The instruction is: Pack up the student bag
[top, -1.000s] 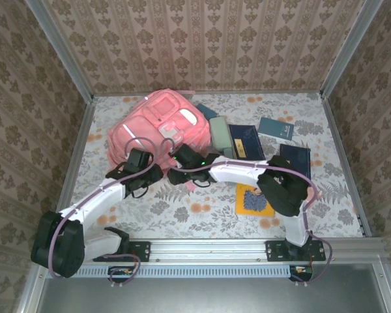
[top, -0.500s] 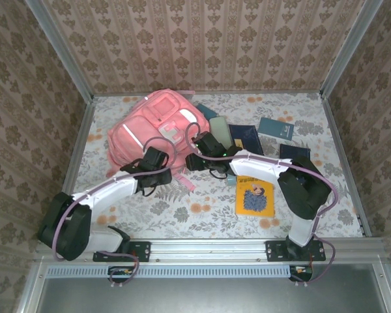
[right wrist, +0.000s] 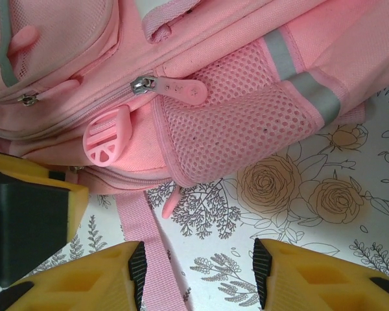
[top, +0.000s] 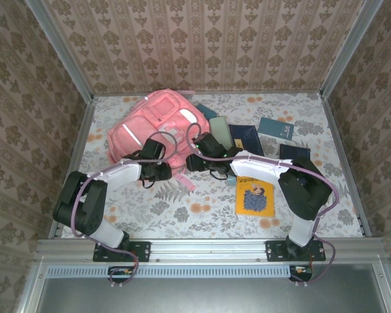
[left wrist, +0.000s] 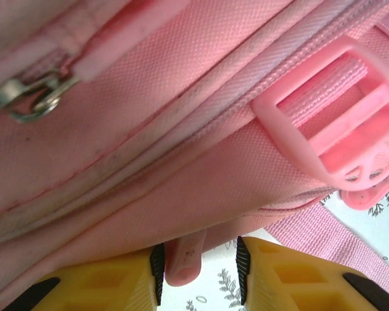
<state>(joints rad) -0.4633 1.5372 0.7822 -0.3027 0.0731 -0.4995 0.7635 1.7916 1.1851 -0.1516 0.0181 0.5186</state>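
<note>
The pull tab rests against one finger, between my open fingers and half tucked under the edge of the bag, so next I close my left gripper to grip the tab (right wrist: 75, 168).
The student bag (top: 153, 127), a big pink backpack, lies at the back left of the table. My left gripper (top: 158, 171) is at its near edge. In the left wrist view the bag's seam and a pink buckle (left wrist: 330, 123) are very close, and my left gripper (left wrist: 199, 269) stands open around a small pink zipper pull tab (left wrist: 183, 262) that touches only the left pad. My right gripper (top: 194, 160) is open just right of it. In the right wrist view my right gripper (right wrist: 200, 275) hovers over bare table below the mesh side pocket (right wrist: 246, 123), a pink strap (right wrist: 149, 259) beside its left finger.
Dark blue books (top: 247, 140) (top: 275, 128) (top: 293, 153) lie right of the bag, with a grey-green case (top: 220, 134) against it. A yellow book (top: 255, 197) lies nearer, under the right arm. Walls close in the table's back and sides.
Both grippers shifted right along the bag's near edge about a second ago, and the right arm uncovered more of the yellow book. The left arm's elbow has since swung in. The jaws have not changed.
</note>
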